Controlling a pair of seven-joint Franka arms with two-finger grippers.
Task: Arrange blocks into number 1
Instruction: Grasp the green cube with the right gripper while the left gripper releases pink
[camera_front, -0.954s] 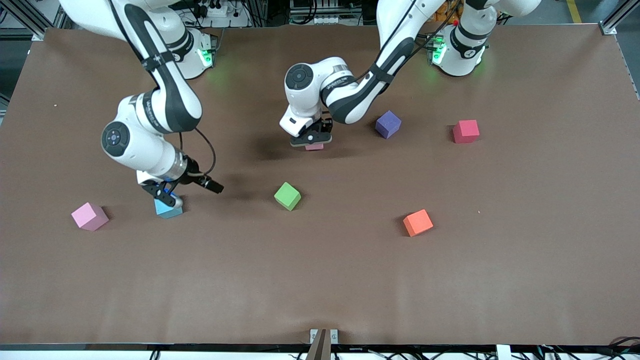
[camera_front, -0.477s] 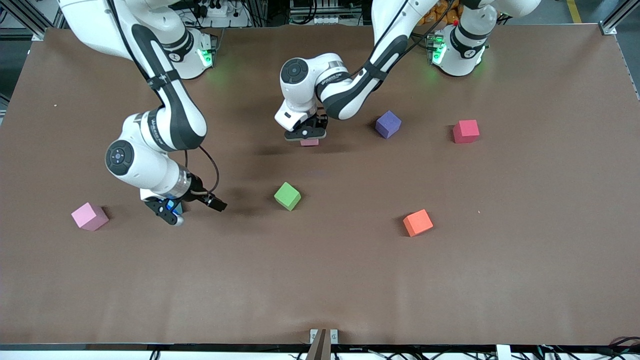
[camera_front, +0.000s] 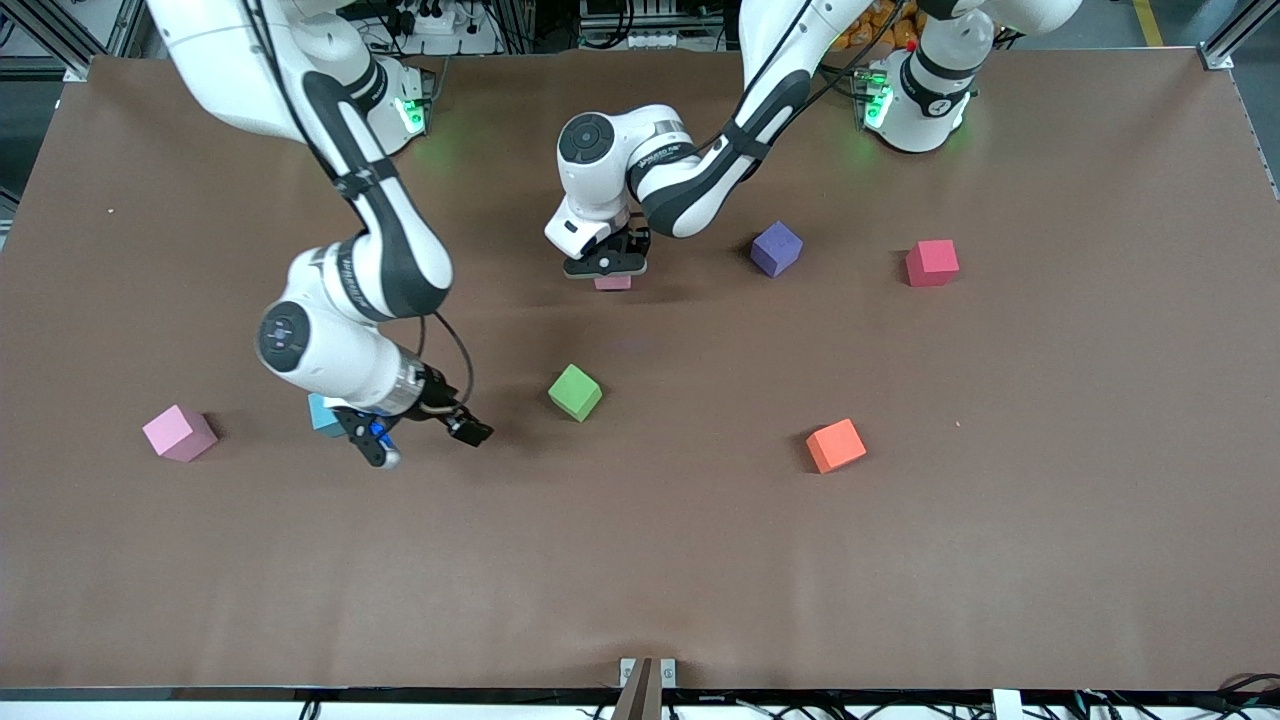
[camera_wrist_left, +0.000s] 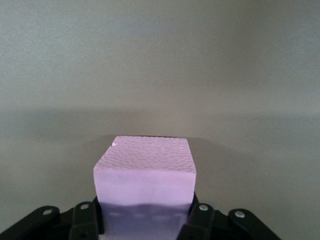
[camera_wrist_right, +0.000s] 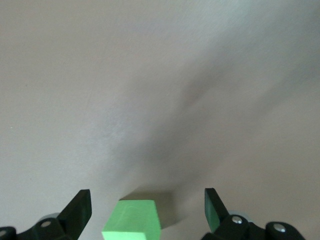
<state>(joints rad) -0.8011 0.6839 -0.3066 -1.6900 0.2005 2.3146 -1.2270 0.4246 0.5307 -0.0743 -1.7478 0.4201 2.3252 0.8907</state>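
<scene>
My left gripper needs to let go of the pale pink cube on the table (camera_front: 603, 265) behind the green cube, in line with the purple cube.
My left gripper (camera_front: 605, 268) is shut on a pale pink cube (camera_front: 612, 282) (camera_wrist_left: 145, 170), low over the table's middle, beside the purple cube (camera_front: 776, 248). My right gripper (camera_front: 424, 443) hangs open and empty between the light blue cube (camera_front: 320, 412) and the green cube (camera_front: 575, 391). In the right wrist view the green cube (camera_wrist_right: 132, 220) lies ahead, between the spread fingers of that gripper (camera_wrist_right: 146, 212) and apart from both. The arm partly hides the light blue cube. The orange cube (camera_front: 835, 445) sits toward the left arm's end. A second pink cube (camera_front: 178, 432) sits toward the right arm's end.
A crimson-red cube (camera_front: 931, 262) lies beside the purple one, toward the left arm's end. The brown table (camera_front: 640, 580) stretches wide and bare nearer the front camera.
My right gripper has left the light blue cube on the table and swung toward the green cube. My left gripper has carried the pink cube slightly toward the right arm's end.
</scene>
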